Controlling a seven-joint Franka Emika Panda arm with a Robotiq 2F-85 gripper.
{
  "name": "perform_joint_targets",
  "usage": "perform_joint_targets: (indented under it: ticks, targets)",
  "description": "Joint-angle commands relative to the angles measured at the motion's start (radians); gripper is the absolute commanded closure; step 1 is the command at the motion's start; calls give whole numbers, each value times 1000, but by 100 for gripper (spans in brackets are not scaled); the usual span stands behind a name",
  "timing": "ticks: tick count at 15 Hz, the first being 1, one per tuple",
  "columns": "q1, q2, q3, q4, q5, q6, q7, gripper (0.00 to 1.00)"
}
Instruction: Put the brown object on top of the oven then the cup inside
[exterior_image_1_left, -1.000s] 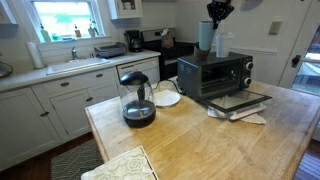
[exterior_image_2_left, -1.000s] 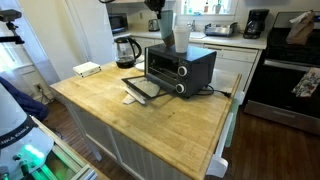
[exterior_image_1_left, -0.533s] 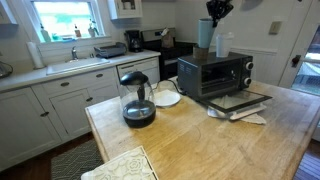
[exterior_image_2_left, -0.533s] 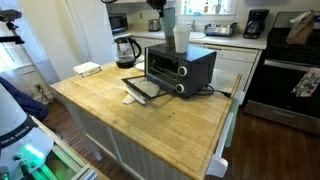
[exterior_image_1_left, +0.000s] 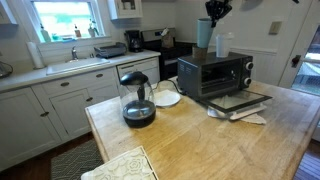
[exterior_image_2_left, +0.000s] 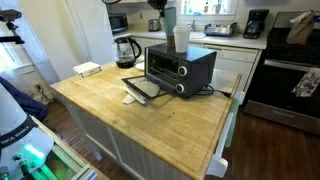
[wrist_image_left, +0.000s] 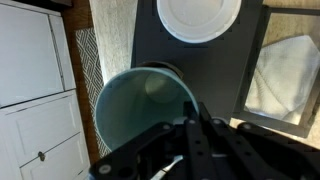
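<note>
Next, my gripper sets the grey-blue cup, now hanging upright above the oven, down into the brown object on the oven's top (exterior_image_1_left: 205, 47) (wrist_image_left: 161, 80), next to the white cup.
The vessel (exterior_image_1_left: 204, 34) looks dull grey-blue and hangs upright above the black-and-silver oven (exterior_image_1_left: 213, 75), near its back corner. My gripper (exterior_image_1_left: 214, 12) is shut on its rim. In the wrist view the vessel's pale inside (wrist_image_left: 143, 108) fills the middle, with my gripper fingers (wrist_image_left: 197, 118) pinching its right rim. The white cup (exterior_image_1_left: 222, 45) stands on the oven's top next to it, and shows from above in the wrist view (wrist_image_left: 200, 15). Both also show in an exterior view: vessel (exterior_image_2_left: 168, 19), cup (exterior_image_2_left: 181, 38), oven (exterior_image_2_left: 182, 68). The oven door (exterior_image_1_left: 240, 101) lies open.
A glass kettle (exterior_image_1_left: 137, 98) and a white saucer (exterior_image_1_left: 167, 98) stand on the wooden island beside the oven. A white cloth (exterior_image_1_left: 250, 118) lies under the open door. A patterned block (exterior_image_1_left: 120, 165) lies at the island's corner. A black stove (exterior_image_2_left: 290, 80) stands behind.
My gripper has risen slightly with the grey-blue vessel above the oven top. The white cup and the oven have not moved.
</note>
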Motion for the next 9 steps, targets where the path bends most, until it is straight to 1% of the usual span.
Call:
perform_joint_targets:
  ticks: [1, 4, 9]
  targets:
    - [-5, 13, 17, 43, -6, -31, -2, 99]
    - [-6, 19, 21, 62, -3, -31, 1, 99]
    - [-11, 48, 14, 79, -20, 4, 15, 99]
